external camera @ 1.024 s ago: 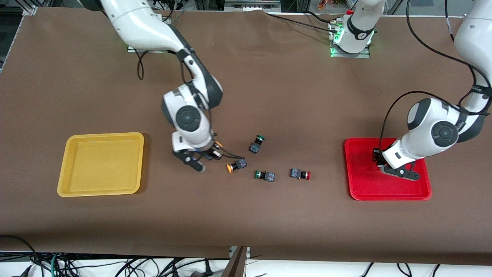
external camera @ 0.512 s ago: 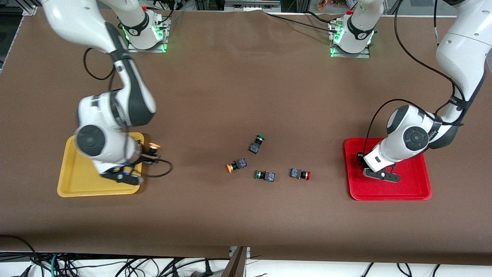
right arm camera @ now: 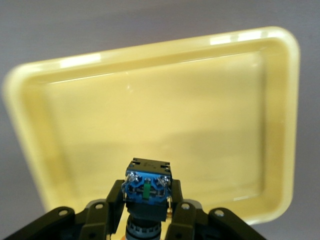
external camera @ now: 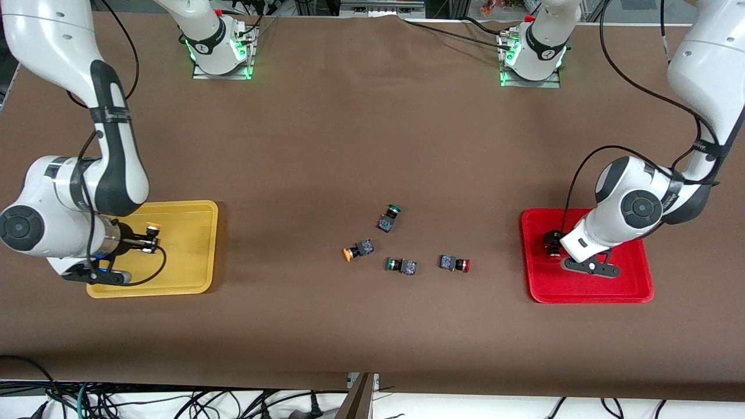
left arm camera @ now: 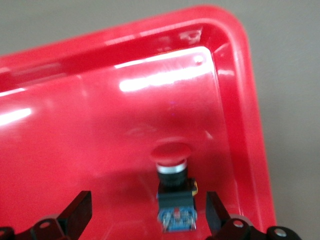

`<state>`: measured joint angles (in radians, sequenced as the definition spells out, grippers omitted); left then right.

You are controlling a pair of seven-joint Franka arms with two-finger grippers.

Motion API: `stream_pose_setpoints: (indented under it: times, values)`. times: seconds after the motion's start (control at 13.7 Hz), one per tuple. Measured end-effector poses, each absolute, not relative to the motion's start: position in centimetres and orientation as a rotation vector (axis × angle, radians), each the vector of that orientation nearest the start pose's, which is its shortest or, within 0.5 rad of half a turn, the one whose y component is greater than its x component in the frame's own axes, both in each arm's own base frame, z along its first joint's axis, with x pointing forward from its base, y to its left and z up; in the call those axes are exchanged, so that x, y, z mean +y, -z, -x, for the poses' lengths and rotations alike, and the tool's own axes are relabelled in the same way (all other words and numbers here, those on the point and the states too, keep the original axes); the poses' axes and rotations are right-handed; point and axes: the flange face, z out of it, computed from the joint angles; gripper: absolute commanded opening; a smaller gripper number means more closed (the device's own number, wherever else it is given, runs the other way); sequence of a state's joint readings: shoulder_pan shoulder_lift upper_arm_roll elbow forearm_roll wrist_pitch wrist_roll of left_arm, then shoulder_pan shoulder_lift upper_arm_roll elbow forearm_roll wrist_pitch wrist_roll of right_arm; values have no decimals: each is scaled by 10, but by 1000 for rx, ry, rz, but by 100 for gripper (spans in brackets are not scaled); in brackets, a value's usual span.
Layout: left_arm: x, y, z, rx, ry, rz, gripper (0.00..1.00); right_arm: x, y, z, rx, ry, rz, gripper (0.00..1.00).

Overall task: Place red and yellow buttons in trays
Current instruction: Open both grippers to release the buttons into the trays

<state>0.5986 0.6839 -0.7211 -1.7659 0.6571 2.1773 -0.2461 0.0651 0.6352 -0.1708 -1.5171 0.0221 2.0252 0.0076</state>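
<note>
The yellow button will go down from my right gripper in the yellow tray's half [external camera: 130, 236] [right arm camera: 215, 157] farthest from the red tray.
My right gripper [external camera: 145, 240] hangs over the yellow tray [external camera: 183, 256], shut on a yellow-capped button [external camera: 152, 228]. In the right wrist view that button's blue terminal end [right arm camera: 148, 186] shows between the fingers, above the yellow tray [right arm camera: 175, 110]. My left gripper [external camera: 554, 245] stands open low over the red tray [external camera: 588, 291]. A red-capped button [left arm camera: 172, 175] lies on the red tray's floor [left arm camera: 75, 130] between the spread fingers, touching neither. On the cloth mid-table lie another yellow button [external camera: 355, 251] and another red button [external camera: 456, 264].
Two green-capped buttons lie mid-table, one [external camera: 389, 216] farther from the front camera than the other [external camera: 400, 266]. Brown cloth covers the table. Both arm bases stand along the table's edge farthest from the front camera.
My right arm carried the yellow button from mid-table to over the yellow tray. My left gripper opened and let the red button go in the red tray.
</note>
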Motion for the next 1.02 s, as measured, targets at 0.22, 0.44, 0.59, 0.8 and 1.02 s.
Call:
stream_pose_setpoints:
  times: [0.22, 0.44, 0.59, 0.8, 1.02]
  values:
    - [-34, -314, -662, 227, -68, 3037, 100, -104, -245, -679, 147, -182, 3208, 6]
    - [-60, -340, -663, 150, -70, 3097, 100, -138, -220, -671, 77, -138, 3216, 7]
    - [-91, -344, -664, 89, -57, 3122, 100, -149, -208, -665, 68, -114, 3220, 9]
    - [-163, -348, -663, -65, -29, 3143, 100, -150, -196, -659, 65, -77, 3226, 49]
    - [-220, -337, -653, -168, -49, 3144, 100, -148, -198, -660, 14, -69, 3226, 99]
